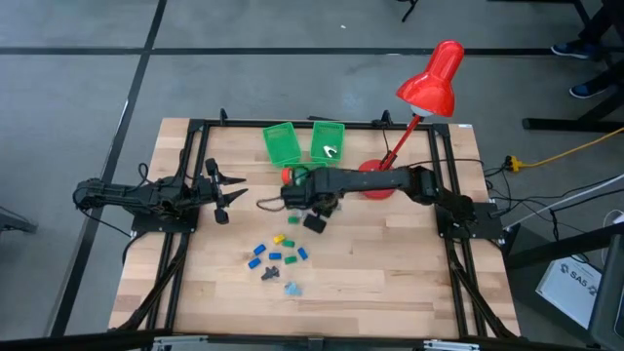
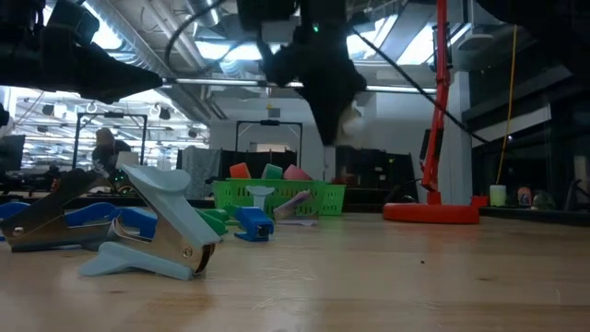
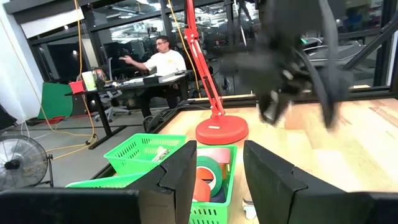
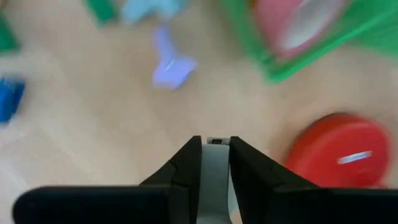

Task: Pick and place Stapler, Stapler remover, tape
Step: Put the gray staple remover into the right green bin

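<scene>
The robot's right gripper will put the pale grey staple remover, now above the table's middle, down in the far green basket nearer the red desk lamp (image 1: 330,147).
My right gripper (image 1: 314,213) hangs above the table's middle, shut on a pale grey staple remover (image 4: 216,167), just near of three green baskets (image 1: 283,144). Red, orange and green tape rolls (image 3: 208,174) lie in the near end of one basket. Small blue, green and yellow staplers and another pale staple remover (image 1: 291,287) lie scattered on the wood nearer the front edge; the low view shows a pale remover (image 2: 157,231) and a blue stapler (image 2: 55,221) close up. My left gripper (image 1: 220,193) waits, open, at the table's left, pointing at the baskets. My right gripper pinches the pale grey staple remover (image 4: 216,167) between its two fingers, coming from above and pointing down. The piece is lifted clear of the table; a pale bit (image 2: 348,120) shows under the fingers. Which part of it the fingers have is hidden by them.
A red desk lamp stands with its round base (image 1: 375,183) just right of the baskets, its stem and shade leaning toward the far right. A black frame edges the table. Bare wood lies to the right and along the front. A person sits at a desk in the room beyond.
</scene>
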You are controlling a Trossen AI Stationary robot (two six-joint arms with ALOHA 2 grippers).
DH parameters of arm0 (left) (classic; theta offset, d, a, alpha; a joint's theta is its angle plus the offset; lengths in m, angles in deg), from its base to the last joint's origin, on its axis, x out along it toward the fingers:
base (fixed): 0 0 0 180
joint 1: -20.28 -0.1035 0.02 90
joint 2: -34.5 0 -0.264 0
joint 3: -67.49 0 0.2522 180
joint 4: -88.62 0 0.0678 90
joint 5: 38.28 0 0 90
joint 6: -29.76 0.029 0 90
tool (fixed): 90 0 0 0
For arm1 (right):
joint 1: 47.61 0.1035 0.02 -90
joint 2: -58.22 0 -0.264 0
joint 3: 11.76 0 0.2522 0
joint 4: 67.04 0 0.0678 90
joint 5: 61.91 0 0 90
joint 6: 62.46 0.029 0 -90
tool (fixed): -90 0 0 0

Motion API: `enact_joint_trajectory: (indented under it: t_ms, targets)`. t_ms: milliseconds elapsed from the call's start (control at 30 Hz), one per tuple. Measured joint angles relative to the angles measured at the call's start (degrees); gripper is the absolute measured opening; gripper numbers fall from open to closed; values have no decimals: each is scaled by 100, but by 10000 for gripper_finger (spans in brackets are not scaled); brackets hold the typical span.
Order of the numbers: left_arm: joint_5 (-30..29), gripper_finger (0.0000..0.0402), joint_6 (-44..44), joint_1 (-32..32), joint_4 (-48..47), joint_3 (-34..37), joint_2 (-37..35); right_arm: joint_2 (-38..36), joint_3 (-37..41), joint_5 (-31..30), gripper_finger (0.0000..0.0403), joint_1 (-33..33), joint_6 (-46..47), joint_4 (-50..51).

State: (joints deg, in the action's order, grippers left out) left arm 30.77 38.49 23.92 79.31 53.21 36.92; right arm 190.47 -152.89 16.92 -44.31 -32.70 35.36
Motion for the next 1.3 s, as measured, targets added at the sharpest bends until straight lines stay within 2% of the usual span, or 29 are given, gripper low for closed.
enact_joint_trajectory:
  t_ms: [167,467,733,967,1300]
  targets:
    - [0,127,0,0,-1,1,0,-11,-769,-396,69,-223,-1,106]
    - [0,127,-1,-1,-6,0,-1,-179,-658,-428,69,-881,-35,-205]
    - [0,128,0,-1,-2,1,0,-179,-660,-430,78,-1796,16,-891]
    - [0,127,-1,-1,-2,-1,-2,-138,-645,-378,79,-2557,1192,-1414]
    - [0,127,0,-1,-2,1,-1,-127,-125,-274,80,-2867,1310,-2169]
